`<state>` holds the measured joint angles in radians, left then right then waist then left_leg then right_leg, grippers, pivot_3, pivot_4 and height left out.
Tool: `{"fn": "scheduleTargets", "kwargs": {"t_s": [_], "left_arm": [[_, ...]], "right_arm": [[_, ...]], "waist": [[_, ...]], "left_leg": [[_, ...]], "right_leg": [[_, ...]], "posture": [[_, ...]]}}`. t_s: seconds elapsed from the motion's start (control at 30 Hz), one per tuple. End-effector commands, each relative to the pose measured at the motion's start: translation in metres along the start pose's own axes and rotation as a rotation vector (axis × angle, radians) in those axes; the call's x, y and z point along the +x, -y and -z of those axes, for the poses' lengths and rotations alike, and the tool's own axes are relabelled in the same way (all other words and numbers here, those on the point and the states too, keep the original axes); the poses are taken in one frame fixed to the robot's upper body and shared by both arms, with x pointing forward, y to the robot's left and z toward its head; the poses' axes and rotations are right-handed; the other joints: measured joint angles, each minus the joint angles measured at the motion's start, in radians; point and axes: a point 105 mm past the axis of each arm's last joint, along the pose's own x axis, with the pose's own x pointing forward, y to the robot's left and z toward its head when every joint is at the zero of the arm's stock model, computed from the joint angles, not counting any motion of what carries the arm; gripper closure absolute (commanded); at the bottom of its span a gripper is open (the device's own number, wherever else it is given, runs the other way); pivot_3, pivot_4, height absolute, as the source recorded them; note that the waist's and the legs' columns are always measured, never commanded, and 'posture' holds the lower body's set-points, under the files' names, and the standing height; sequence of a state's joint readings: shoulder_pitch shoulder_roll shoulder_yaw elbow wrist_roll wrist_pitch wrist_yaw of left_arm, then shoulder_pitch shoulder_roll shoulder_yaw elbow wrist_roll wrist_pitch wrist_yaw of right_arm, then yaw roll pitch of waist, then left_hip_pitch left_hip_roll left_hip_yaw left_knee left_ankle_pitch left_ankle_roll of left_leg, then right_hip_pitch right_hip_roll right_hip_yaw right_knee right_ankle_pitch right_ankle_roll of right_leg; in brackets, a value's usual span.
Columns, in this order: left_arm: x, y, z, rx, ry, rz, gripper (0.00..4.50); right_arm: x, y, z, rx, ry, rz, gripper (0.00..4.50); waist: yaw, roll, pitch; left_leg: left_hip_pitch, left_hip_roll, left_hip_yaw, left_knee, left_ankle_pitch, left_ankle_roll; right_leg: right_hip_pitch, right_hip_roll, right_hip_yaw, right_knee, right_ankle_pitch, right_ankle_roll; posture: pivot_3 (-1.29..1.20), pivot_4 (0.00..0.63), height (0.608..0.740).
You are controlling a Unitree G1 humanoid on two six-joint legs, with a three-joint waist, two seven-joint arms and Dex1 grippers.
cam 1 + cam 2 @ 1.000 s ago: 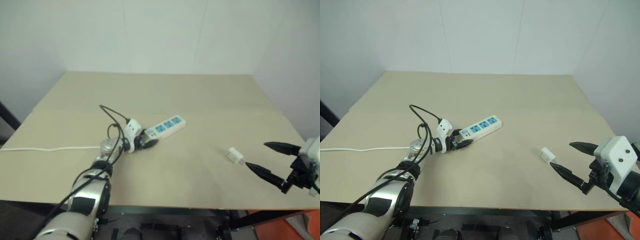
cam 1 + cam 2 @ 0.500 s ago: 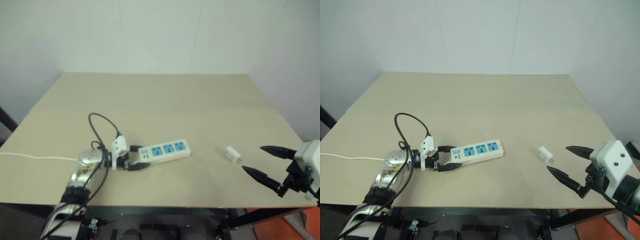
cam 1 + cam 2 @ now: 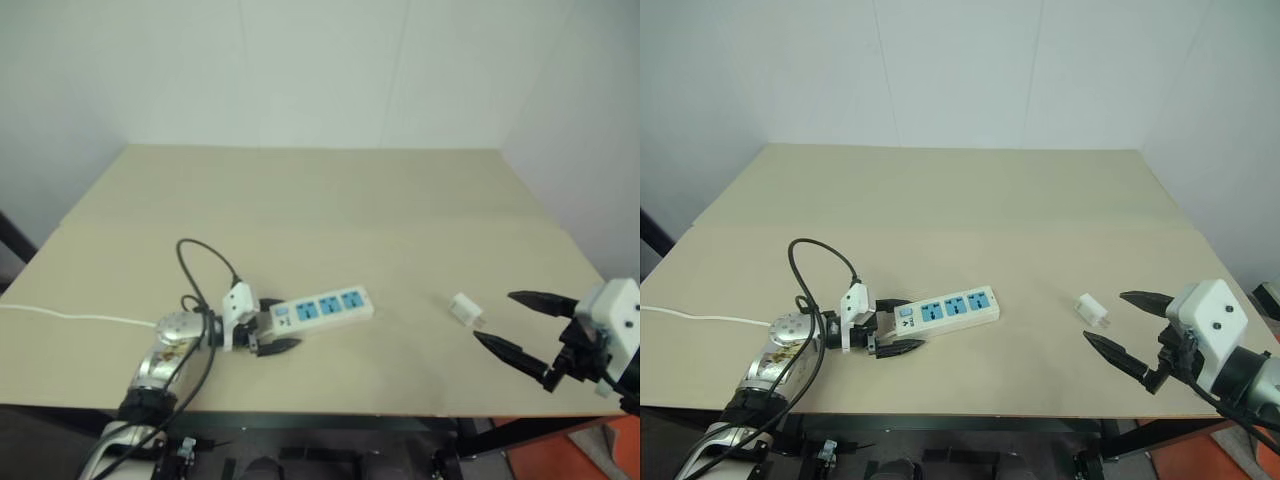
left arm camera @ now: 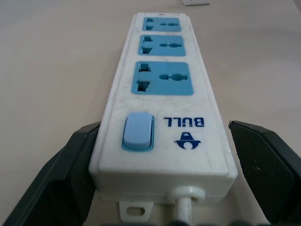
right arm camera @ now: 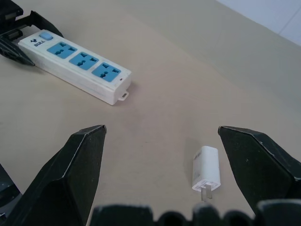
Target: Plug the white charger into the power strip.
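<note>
My right gripper will close across the body of the white charger (image 3: 463, 307) (image 5: 206, 166), because its prongs should stay free to go into the power strip's socket.
The power strip (image 3: 322, 307) lies flat on the table, its three blue sockets facing up, a blue switch (image 4: 138, 130) at its left end. My left gripper (image 3: 279, 323) is open and straddles that switch end. One finger (image 4: 61, 183) rests against the strip's side, and the other (image 4: 265, 162) stands apart from it. The white charger (image 3: 463, 309) lies on its side to the right, prongs toward the front edge. My right gripper (image 3: 1105, 318) hovers open just right of the charger (image 5: 206, 174), not touching it.
The strip's thin white cord (image 3: 70, 316) runs left along the beige table (image 3: 330, 200) and off its left edge. Both grippers work close to the table's front edge. White walls stand behind and to the right.
My left gripper, shut on the strip's switch end, dragged the strip toward the front edge and turned it flatter, then opened its fingers. The right gripper moved a little left, and the charger stayed put.
</note>
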<state>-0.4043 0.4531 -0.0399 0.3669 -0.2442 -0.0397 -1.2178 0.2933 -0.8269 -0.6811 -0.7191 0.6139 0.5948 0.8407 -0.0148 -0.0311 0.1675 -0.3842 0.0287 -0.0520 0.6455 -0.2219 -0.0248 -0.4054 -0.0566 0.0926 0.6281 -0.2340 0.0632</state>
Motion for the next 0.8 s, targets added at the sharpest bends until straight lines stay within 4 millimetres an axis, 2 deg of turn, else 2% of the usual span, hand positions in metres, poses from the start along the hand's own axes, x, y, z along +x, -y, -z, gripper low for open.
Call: {"fn": "scheduleTargets", "kwargs": {"t_s": [0.03,0.13,0.27,0.43,0.8], "left_arm": [[-0.007,-0.007,-0.017,0.024,0.075,-0.007,0.03],[-0.007,-0.006,-0.010,0.008,0.063,0.013,0.03],[-0.003,-0.002,0.009,-0.007,0.002,0.068,0.03],[0.005,-0.001,0.018,-0.027,-0.016,0.110,0.03],[0.036,0.013,0.034,-0.060,-0.045,0.211,0.03]], "right_arm": [[0.000,-0.001,-0.009,-0.027,0.028,-0.005,0.00],[0.002,-0.001,-0.010,-0.030,0.032,-0.013,0.00],[0.006,-0.001,-0.016,-0.047,0.043,-0.031,0.00],[0.006,-0.003,-0.020,-0.053,0.054,-0.047,0.00],[0.007,-0.003,-0.026,-0.070,0.059,-0.058,0.00]], "waist": [[0.000,0.000,0.000],[0.000,0.000,0.000],[-0.003,0.000,0.000],[0.003,0.000,0.000],[0.012,0.010,-0.007]], "left_leg": [[0.000,0.000,0.000,0.000,0.000,0.000],[0.000,0.000,0.000,0.000,0.000,0.000],[0.000,0.000,0.000,0.000,0.000,0.000],[0.000,0.000,0.000,0.000,0.000,0.000],[0.001,-0.002,0.000,0.001,0.000,0.000]], "right_leg": [[0.000,0.000,0.000,0.000,0.000,0.000],[0.000,0.000,0.000,0.000,0.000,0.000],[0.000,0.000,0.000,0.000,0.000,0.000],[0.001,0.000,0.000,0.000,0.000,0.000],[0.003,-0.001,0.000,-0.001,0.000,0.001]], "posture": [[0.00,0.150,0.740],[0.00,0.150,0.740],[0.00,0.150,0.740],[0.00,0.150,0.740],[0.00,0.150,0.740]]}}
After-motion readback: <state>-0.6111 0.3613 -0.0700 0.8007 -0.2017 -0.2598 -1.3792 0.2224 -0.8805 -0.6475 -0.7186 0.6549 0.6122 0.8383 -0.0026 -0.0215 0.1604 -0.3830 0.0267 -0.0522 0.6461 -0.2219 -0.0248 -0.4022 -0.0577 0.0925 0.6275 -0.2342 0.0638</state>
